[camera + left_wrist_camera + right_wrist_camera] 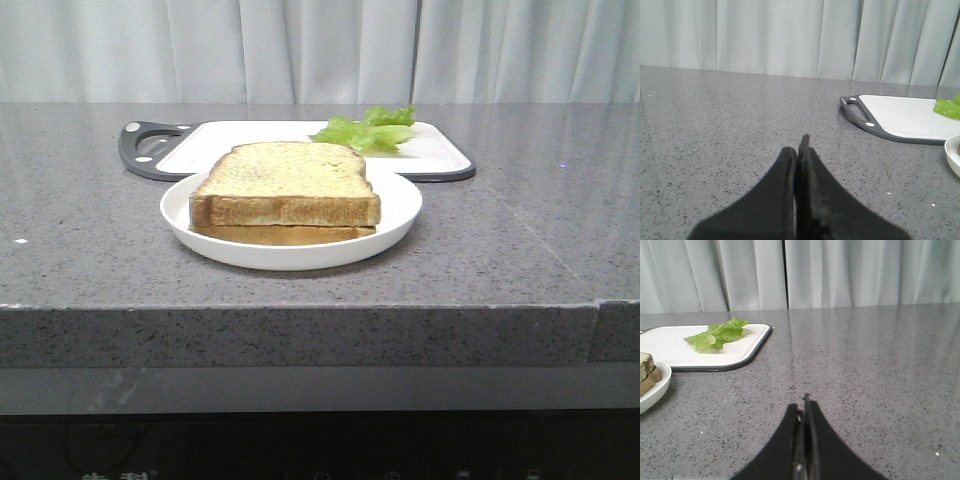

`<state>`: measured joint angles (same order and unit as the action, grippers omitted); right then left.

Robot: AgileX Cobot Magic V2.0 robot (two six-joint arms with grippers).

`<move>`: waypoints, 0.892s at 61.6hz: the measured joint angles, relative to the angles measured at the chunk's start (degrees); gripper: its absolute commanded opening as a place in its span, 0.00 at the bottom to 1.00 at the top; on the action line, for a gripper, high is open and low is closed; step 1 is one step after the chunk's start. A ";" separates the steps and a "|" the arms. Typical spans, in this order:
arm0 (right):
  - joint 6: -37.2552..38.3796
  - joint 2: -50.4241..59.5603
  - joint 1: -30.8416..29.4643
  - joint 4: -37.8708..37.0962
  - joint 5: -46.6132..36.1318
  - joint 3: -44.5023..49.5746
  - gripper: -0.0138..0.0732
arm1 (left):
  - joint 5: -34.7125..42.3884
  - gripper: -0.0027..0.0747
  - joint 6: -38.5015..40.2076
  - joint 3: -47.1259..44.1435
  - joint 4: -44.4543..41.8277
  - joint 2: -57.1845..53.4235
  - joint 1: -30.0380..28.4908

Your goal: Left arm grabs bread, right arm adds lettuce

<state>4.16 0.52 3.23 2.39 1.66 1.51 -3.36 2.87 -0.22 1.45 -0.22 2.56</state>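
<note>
Next, my left gripper takes the thick top bread slice by its side edge (219, 178) nearest the cutting board's handle and leaves the lower slice.
The bread (286, 182), a thick toast slice with a speckled yellow-tan face and brown crust, lies on a thinner paler slice (283, 234) in a white plate (395, 215). The lettuce (366, 130) lies on the white cutting board (250, 135) behind the plate; it also shows in the right wrist view (717, 334) and at the edge of the left wrist view (949, 108). My left gripper (800, 147) is shut and empty over bare counter, left of the board. My right gripper (804, 407) is shut and empty over bare counter, right of the plate. Neither arm shows in the front view.
The cutting board has a dark grey rim and handle (148, 148) at its left end. The grey speckled counter (520, 240) ends at a front edge (300, 310). Pale curtains (320, 50) hang behind.
</note>
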 measured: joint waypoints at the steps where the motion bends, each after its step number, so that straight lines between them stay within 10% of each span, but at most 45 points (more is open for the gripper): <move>1: 0.00 0.00 0.00 0.00 0.00 0.00 0.02 | 0.00 0.01 0.00 0.00 0.00 0.00 0.00; 55: 0.00 0.00 0.00 0.00 0.00 0.00 0.02 | 0.86 0.01 0.00 0.00 0.00 0.00 0.00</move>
<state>4.16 0.52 3.23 2.39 1.66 1.51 -2.49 2.87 -0.22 1.45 -0.22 2.56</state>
